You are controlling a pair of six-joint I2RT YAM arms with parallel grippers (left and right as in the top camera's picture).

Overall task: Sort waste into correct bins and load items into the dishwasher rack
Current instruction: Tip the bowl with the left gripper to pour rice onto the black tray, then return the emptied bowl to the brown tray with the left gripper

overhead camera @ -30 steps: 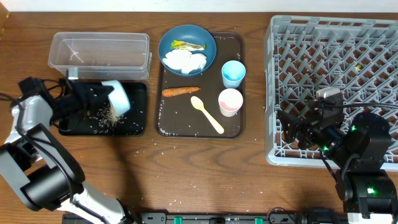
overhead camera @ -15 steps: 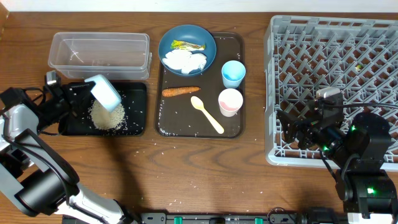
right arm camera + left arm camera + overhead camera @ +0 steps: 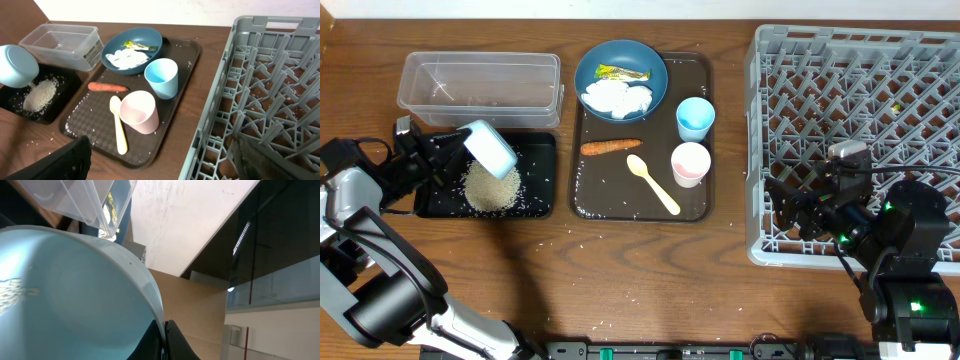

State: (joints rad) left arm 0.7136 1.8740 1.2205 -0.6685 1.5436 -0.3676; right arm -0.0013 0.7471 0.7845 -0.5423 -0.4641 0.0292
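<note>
Next, I open my left gripper and let the small light blue bowl go between the carrot stick and the brown tray's front edge [image 3: 607,191].
My left gripper [image 3: 448,152] is shut on the rim of the small light blue bowl [image 3: 490,149], holding it tipped over the black tray [image 3: 542,150]; the bowl fills the lower left of the left wrist view [image 3: 75,300]. A pile of white rice [image 3: 492,187] lies in the tray. The clear tub [image 3: 480,88] stands behind it. The dark blue dish [image 3: 620,78] holds white tissues [image 3: 616,98] and a yellow-green wrapper [image 3: 621,72]. The carrot stick [image 3: 610,147], yellow spoon [image 3: 653,183], light blue cup [image 3: 695,118] and pink cup [image 3: 690,163] lie on the brown tray. My right gripper [image 3: 798,210] is open and empty over the grey rack's [image 3: 860,60] front-left corner.
The brown serving tray [image 3: 700,205] sits in the middle of the wooden table. Loose rice grains [image 3: 545,240] are scattered on the wood in front of the black tray. The rack's upright pegs fill the right of the right wrist view [image 3: 270,90].
The left gripper swung the bowl left and tipped it further a second ago; the rice dropped into a pile in the black tray. Since half a second ago almost nothing moved. The right arm is still.
</note>
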